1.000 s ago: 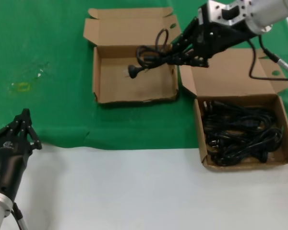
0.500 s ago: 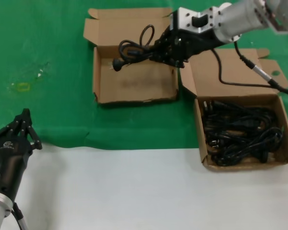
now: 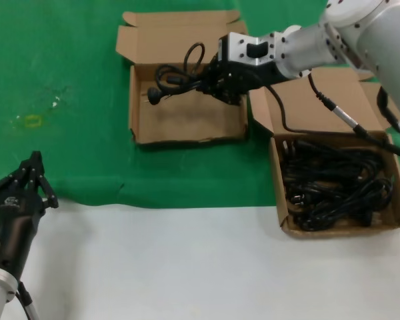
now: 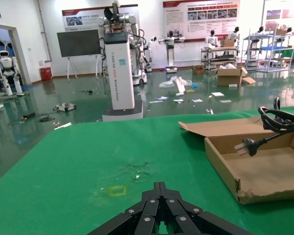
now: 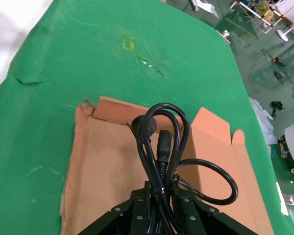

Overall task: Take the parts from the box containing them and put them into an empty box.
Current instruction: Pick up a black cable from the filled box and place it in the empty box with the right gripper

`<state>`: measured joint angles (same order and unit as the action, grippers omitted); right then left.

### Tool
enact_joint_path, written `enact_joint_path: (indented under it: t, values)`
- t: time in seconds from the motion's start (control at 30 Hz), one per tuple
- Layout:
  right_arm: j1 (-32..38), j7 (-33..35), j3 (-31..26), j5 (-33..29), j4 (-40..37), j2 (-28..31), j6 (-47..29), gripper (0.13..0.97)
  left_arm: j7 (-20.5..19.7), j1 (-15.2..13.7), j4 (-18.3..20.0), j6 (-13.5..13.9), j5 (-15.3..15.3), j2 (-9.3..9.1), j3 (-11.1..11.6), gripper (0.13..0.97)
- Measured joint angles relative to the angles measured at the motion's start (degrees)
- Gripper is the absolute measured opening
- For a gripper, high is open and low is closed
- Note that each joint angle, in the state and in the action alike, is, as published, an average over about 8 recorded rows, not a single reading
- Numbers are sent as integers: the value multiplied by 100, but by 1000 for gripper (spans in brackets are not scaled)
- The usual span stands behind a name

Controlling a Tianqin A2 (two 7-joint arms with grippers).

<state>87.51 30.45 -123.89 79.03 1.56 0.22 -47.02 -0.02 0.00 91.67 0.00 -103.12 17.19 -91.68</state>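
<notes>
I should let go of the black power cable with my right gripper, laying it across the middle of the empty brown box's bottom (image 3: 196, 101) (image 5: 136, 208).
My right gripper (image 3: 210, 81) is shut on a looped black power cable (image 3: 177, 77) and holds it above the empty brown box (image 3: 140, 120) at the back. The cable's plug (image 3: 153, 95) hangs over the box's left half. In the right wrist view the cable (image 5: 159, 142) runs out from between my fingers over the box floor (image 5: 103, 181). The box with the other cables (image 3: 337, 183) stands at the right, its lid (image 3: 327, 103) folded back. My left gripper (image 3: 33, 175) is shut and empty at the near left, low over the green mat (image 4: 88, 161).
A green mat (image 3: 60, 73) covers the far half of the table and white tabletop (image 3: 187, 267) the near half. A small yellow mark (image 3: 32, 121) lies on the mat at the left. The left wrist view shows the empty box (image 4: 264, 169) at a distance.
My right gripper has carried the cable leftward, from the empty box's right wall to over its middle. The left arm has not moved.
</notes>
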Motion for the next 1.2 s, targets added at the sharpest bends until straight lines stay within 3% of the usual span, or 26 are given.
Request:
enact_joint_path:
  t: [0.7,1.0,1.2]
  values:
    - [-302,156,-2118,2295,283,-22,653,222,0,0,0,0,0,0,0,144]
    - [-331,258,-2766,3039,322,-22,809,279,0,0,0,0,0,0,0,144]
    - [-317,346,-2903,3308,296,-22,864,373,0,0,0,0,0,0,0,144]
